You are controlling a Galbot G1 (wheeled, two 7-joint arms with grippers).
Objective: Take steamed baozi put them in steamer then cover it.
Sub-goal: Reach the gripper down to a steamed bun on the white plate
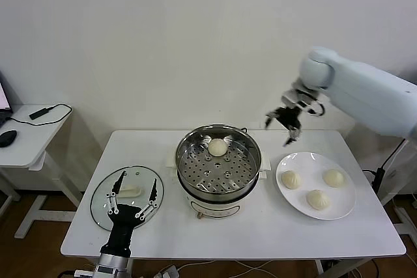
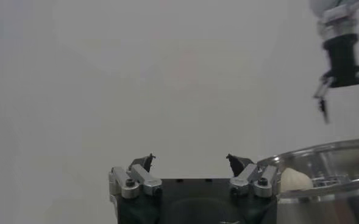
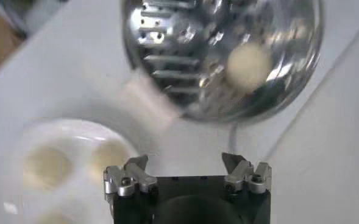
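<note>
Next, my right gripper closes around the sides of the baozi (image 1: 290,180) (image 3: 109,159), which lies on the edge of the white plate that is nearest the steamer.
The steamer (image 1: 219,169) stands mid-table with one baozi (image 1: 217,147) on its perforated tray at the back. Three baozi lie on the white plate (image 1: 294,196): one on its left (image 1: 290,179), one at the front (image 1: 318,199), one on its right (image 1: 333,178). The glass cover (image 1: 104,194) lies flat at the table's left. My right gripper (image 1: 287,127) is open and empty, in the air behind and between steamer and plate. Its wrist view shows the steamer (image 3: 167,55), the baozi inside (image 3: 248,61) and the plate (image 3: 75,131). My left gripper (image 1: 133,194) is open, hovering over the cover.
A side table (image 1: 26,141) with a black cable and mouse stands to the left. The white wall is close behind the table. The steamer rim (image 2: 325,155) shows in the left wrist view, with the right gripper (image 2: 344,67) farther off.
</note>
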